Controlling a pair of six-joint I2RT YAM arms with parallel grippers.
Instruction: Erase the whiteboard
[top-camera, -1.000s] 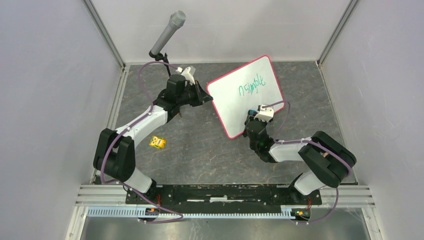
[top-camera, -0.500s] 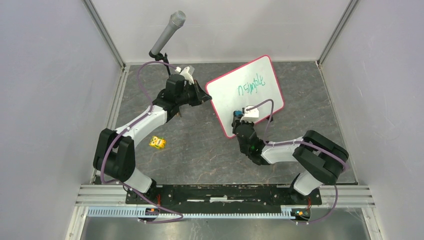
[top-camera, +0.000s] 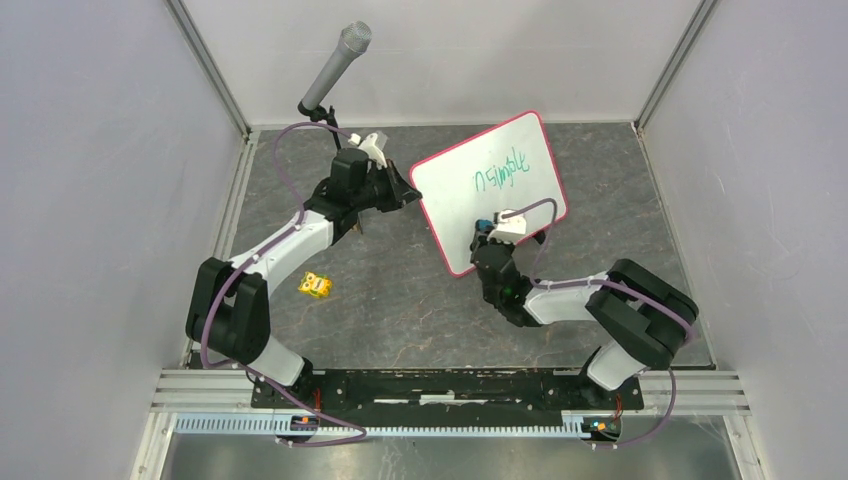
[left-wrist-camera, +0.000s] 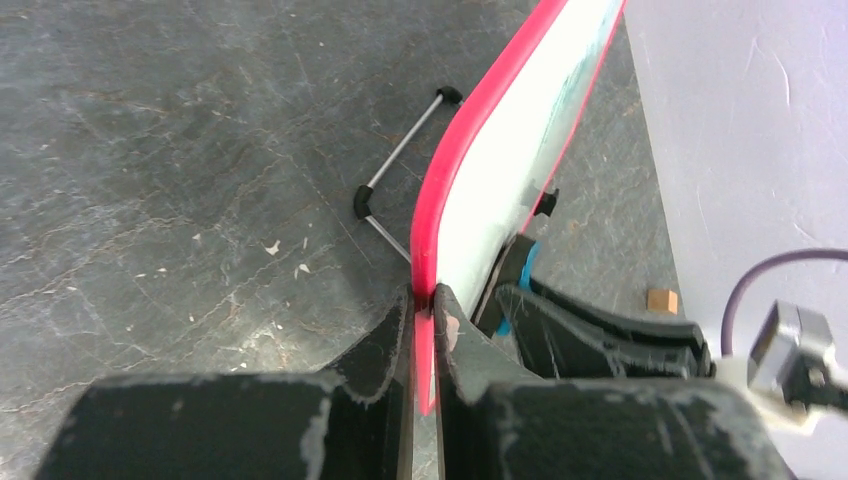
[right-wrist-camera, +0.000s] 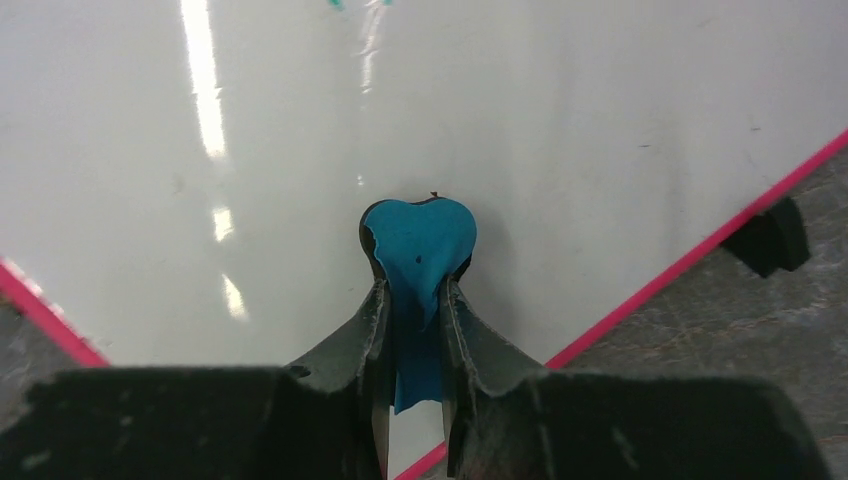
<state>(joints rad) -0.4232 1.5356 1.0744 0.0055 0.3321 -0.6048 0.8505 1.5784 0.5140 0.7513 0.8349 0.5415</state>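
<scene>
The eraser is low on the whiteboard and the robot's left gripper pinches the frame close to its upper corner, so it should take the frame farther down (top-camera: 431, 215).
The whiteboard (top-camera: 490, 190) with a pink-red frame stands tilted on the dark table, green handwriting (top-camera: 500, 167) on its upper face. My left gripper (top-camera: 410, 195) is shut on the board's left edge; the left wrist view shows the pink frame (left-wrist-camera: 450, 190) clamped between the jaws. My right gripper (top-camera: 484, 228) is shut on a blue and black eraser and holds it at the board's lower white face (right-wrist-camera: 560, 110), below the writing. The eraser also shows in the top view (top-camera: 482, 224).
A small yellow object (top-camera: 315, 285) lies on the table left of centre. A microphone (top-camera: 335, 65) stands at the back left. The board's wire foot (left-wrist-camera: 395, 160) rests on the table. A small tan block (left-wrist-camera: 661, 300) lies by the right wall.
My right gripper with the eraser moved left along the board's lower part, then edged slightly right and up. The board barely moved in my left gripper's hold.
</scene>
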